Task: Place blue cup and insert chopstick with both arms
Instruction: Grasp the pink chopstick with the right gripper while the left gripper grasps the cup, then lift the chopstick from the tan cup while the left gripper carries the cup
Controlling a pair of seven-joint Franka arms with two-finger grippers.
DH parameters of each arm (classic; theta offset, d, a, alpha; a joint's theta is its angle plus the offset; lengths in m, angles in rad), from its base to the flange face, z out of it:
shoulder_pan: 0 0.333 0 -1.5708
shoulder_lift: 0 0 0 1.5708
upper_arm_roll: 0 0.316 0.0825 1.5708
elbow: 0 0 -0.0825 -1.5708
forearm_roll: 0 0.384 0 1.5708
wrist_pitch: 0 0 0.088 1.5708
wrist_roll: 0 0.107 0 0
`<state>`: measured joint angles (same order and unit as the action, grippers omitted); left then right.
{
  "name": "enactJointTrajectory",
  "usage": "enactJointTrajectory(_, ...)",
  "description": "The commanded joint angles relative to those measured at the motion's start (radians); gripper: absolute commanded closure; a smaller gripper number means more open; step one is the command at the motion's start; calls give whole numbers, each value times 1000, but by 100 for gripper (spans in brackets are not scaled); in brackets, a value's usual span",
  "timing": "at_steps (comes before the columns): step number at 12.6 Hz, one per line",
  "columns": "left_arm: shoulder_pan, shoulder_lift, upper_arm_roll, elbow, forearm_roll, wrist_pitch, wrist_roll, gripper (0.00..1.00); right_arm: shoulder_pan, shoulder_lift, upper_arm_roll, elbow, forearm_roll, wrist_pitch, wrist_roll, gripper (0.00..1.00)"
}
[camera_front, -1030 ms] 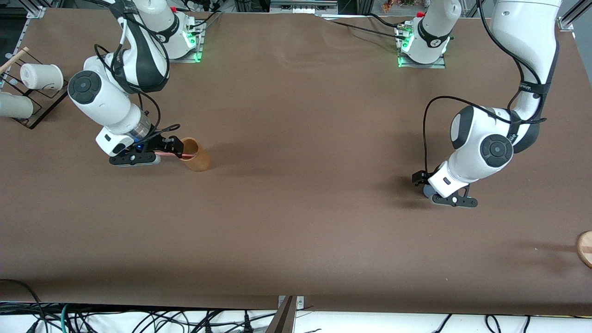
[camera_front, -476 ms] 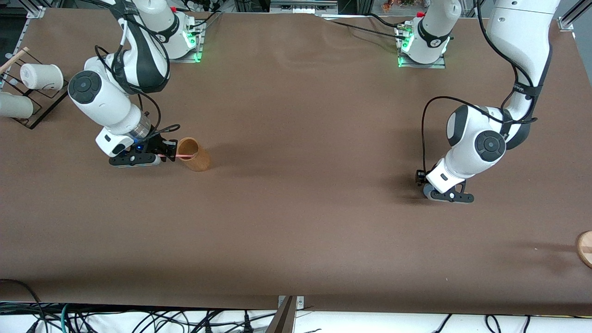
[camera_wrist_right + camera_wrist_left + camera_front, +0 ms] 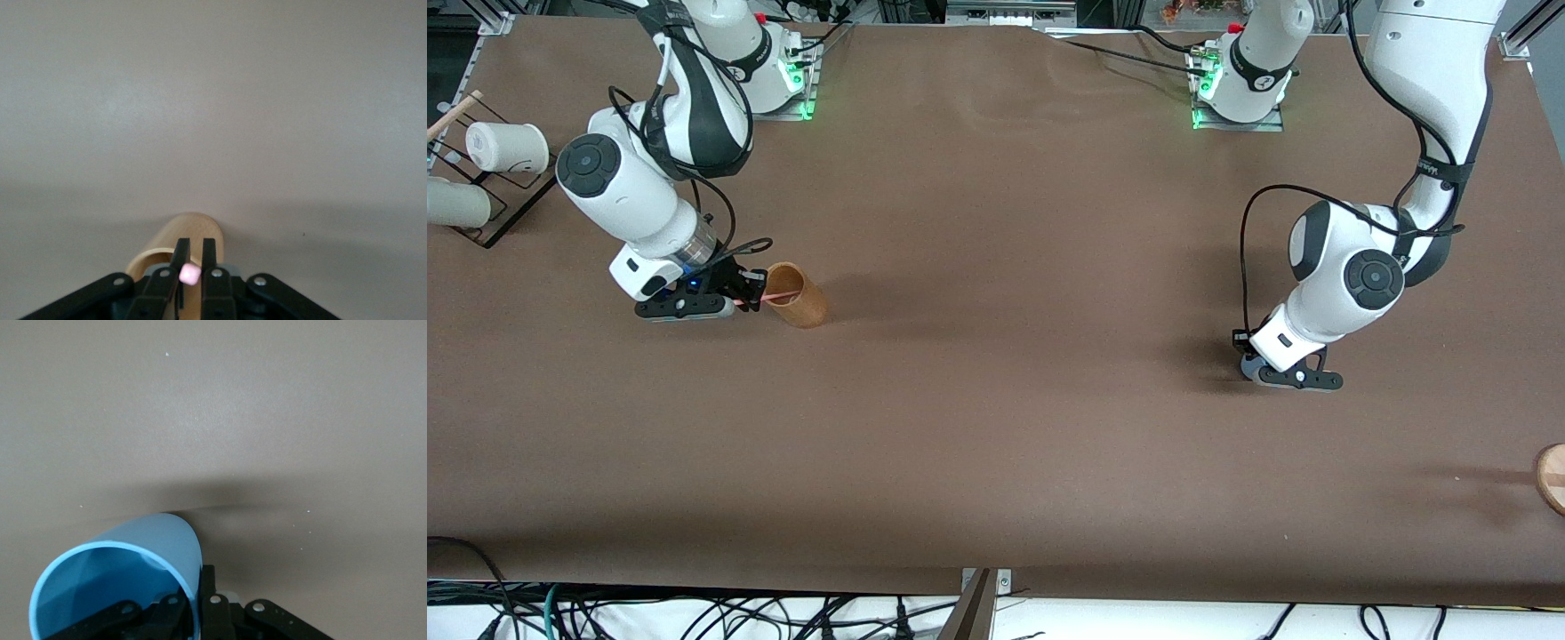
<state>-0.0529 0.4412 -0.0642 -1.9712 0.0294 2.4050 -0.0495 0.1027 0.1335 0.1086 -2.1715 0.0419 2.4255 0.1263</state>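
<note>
The robot's left gripper will release the light-blue cup on the bare table roughly halfway over to the tan-brown holder (image 3: 1046,324).
My left gripper (image 3: 1247,354) is low over the table toward the left arm's end. In the left wrist view it (image 3: 200,613) is shut on the wall of the light-blue cup (image 3: 123,570), one finger inside and one outside. In the front view the cup is mostly hidden under the hand. My right gripper (image 3: 745,292) is shut on the pink chopstick (image 3: 778,295), which points into the mouth of the tan-brown cylindrical holder (image 3: 799,300). The right wrist view shows the chopstick's end (image 3: 190,273) between the fingers, with the holder (image 3: 190,230) just past them.
Two white cups (image 3: 507,147) lie on a black rack (image 3: 516,209) at the right arm's end of the table, with a wooden stick (image 3: 454,111) beside them. A round wooden piece (image 3: 1552,478) sits at the left arm's end, nearer the front camera.
The right gripper has stayed by the holder and closed its fingers on the pink chopstick. The left wrist has shifted a little, and its hand now covers the blue cup.
</note>
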Motion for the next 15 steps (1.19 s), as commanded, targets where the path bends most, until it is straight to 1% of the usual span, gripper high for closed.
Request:
enactJointTrajectory(1,-18,-22,-15,93,0,-119,-1,100,-8,-25,9,7,10,-3,-5,91)
enactJointTrajectory(2,-34,-21,-49,139,0,-160,-16,100,-8,-25,9,24,10,-26,-7,91)
enactJointTrajectory(3,-63,-18,-66,181,0,-193,-68,100,-8,-26,9,41,10,-48,-7,91)
enactJointTrajectory(5,-164,-9,-68,250,0,-236,-192,100,-8,-26,9,84,10,-98,-7,91)
enactJointTrajectory(7,-269,23,-68,307,0,-257,-318,100,-8,-26,9,146,10,-181,-7,91)
enactJointTrajectory(11,-435,140,-68,437,0,-257,-568,100,-8,-26,8,269,10,-348,-8,91)
enactJointTrajectory(12,-467,174,-68,471,0,-257,-629,100,-8,-26,6,304,9,-391,-10,91)
enactJointTrajectory(15,-531,255,-66,528,7,-257,-756,100,-9,-14,5,404,4,-503,-10,91)
